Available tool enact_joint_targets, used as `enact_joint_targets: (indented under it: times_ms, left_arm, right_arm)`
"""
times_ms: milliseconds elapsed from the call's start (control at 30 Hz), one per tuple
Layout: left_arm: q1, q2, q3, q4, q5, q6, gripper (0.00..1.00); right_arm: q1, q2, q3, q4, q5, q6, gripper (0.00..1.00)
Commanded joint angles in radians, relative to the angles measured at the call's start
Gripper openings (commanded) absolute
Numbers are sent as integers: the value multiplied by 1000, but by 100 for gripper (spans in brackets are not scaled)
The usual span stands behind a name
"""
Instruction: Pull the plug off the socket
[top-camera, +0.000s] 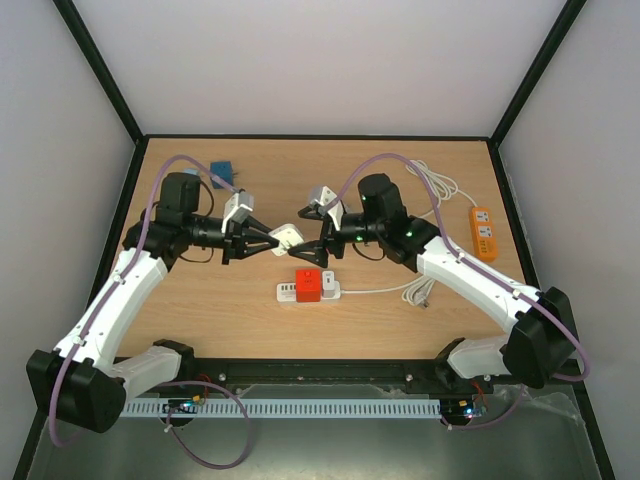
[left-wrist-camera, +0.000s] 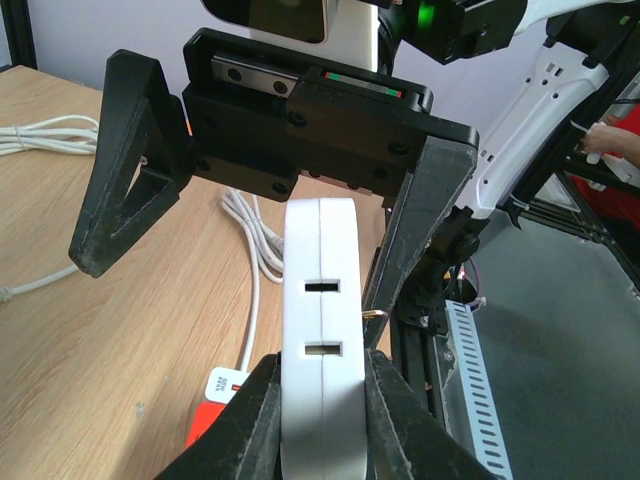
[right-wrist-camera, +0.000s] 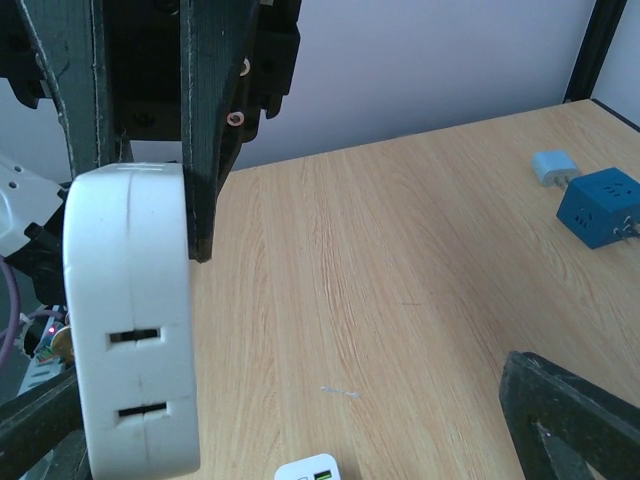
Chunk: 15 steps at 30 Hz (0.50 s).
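The robot's left gripper should release the white socket adapter on the table (top-camera: 178, 199) just in front of the small pale plug.
My left gripper (top-camera: 283, 240) is shut on a white socket adapter (top-camera: 288, 236) and holds it above the table. In the left wrist view the adapter (left-wrist-camera: 320, 340) stands between my fingers (left-wrist-camera: 250, 420), two slots facing the camera, with a brass prong (left-wrist-camera: 375, 313) at its right side. My right gripper (top-camera: 304, 242) is wide open, facing the left one, its jaws either side of the adapter's far end without closing on it. In the right wrist view the adapter (right-wrist-camera: 130, 320) is at the left, close to one right finger (right-wrist-camera: 40, 430); the other finger (right-wrist-camera: 570, 410) is far off.
A white power strip (top-camera: 330, 291) with a red plug block (top-camera: 308, 284) lies below the grippers, its white cable (top-camera: 415, 290) running right. An orange power strip (top-camera: 484, 232) lies at the right. A blue cube socket (top-camera: 222, 172) and a small pale plug (right-wrist-camera: 552, 167) lie at the back left.
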Motion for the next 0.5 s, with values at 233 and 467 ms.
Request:
enact_joint_targets:
  times_ms: [233, 467]
  left_arm:
    - [-54, 6, 12, -96, 37, 98, 2]
    - [-107, 25, 23, -144, -8, 149, 2]
  right_arm:
    - [-3, -5, 41, 76, 117, 33, 98]
    - [-11, 8, 75, 69, 145, 38, 98]
